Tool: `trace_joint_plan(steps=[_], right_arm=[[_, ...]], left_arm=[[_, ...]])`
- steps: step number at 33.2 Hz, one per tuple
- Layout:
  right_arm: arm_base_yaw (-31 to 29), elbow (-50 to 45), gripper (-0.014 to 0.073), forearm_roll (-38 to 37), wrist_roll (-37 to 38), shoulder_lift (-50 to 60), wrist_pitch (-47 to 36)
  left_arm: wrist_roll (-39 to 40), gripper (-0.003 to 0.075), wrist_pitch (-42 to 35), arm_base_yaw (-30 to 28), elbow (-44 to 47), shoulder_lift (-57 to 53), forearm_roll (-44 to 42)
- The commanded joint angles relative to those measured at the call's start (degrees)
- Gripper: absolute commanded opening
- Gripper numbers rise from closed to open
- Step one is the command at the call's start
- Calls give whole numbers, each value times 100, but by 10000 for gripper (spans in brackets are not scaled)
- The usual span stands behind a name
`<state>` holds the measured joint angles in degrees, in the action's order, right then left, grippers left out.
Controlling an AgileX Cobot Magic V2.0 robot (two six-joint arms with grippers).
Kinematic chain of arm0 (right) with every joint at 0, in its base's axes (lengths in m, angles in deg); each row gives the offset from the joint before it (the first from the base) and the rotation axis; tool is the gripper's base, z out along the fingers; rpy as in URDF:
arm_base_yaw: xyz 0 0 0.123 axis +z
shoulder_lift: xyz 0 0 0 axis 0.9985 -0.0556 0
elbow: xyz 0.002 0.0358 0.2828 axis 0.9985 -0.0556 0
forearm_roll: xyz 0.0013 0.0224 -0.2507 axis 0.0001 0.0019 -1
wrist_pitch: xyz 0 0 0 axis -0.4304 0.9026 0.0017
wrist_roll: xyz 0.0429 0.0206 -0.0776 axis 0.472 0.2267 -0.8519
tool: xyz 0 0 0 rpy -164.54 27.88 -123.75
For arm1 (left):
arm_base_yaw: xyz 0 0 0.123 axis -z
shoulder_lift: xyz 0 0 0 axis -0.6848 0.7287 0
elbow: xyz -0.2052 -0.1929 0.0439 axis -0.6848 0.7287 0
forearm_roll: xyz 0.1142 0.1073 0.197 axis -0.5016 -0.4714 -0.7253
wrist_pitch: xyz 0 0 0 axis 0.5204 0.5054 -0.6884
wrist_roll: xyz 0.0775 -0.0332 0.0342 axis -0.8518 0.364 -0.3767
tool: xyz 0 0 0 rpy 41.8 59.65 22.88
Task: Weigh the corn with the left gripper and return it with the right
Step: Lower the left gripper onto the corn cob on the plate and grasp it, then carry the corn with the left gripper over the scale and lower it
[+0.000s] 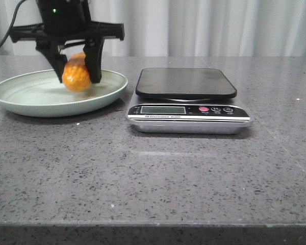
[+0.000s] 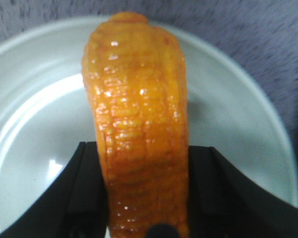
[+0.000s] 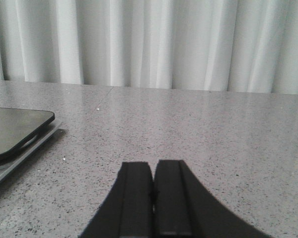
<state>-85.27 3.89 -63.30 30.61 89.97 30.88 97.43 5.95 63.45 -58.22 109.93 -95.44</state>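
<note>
My left gripper will let go of the corn in the middle of the kitchen scale's black platform [image 1: 187,69].
The glossy orange-yellow corn [image 1: 75,75] hangs between the fingers of my left gripper [image 1: 78,77], just above the pale green plate [image 1: 20,97] at the left of the table. In the left wrist view the corn [image 2: 138,114] fills the gap between the two black fingers [image 2: 84,188], which press on both its sides, with the plate [image 2: 35,129] below. The kitchen scale [image 1: 187,99] with a black platform stands right of the plate, empty. My right gripper [image 3: 153,171] is shut and empty, low over bare table right of the scale [image 3: 15,134]; it is out of the front view.
The grey speckled table [image 1: 158,173] stretches in front of the plate and scale. White curtains [image 1: 219,25] hang behind the table's far edge.
</note>
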Motion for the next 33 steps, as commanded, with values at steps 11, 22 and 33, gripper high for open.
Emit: trace_joint_plan(steps=[11, 22, 33], right_arm=[[-35, 43, 147, 9, -19, 103, -510], [-35, 43, 147, 9, -19, 103, -510], [-35, 43, 147, 9, -19, 103, -510]], left_arm=[[-436, 137, -203, 884, -1221, -244, 378], [-426, 139, -240, 1529, -1221, 183, 456], [-426, 315, -595, 1661, -1235, 338, 731]])
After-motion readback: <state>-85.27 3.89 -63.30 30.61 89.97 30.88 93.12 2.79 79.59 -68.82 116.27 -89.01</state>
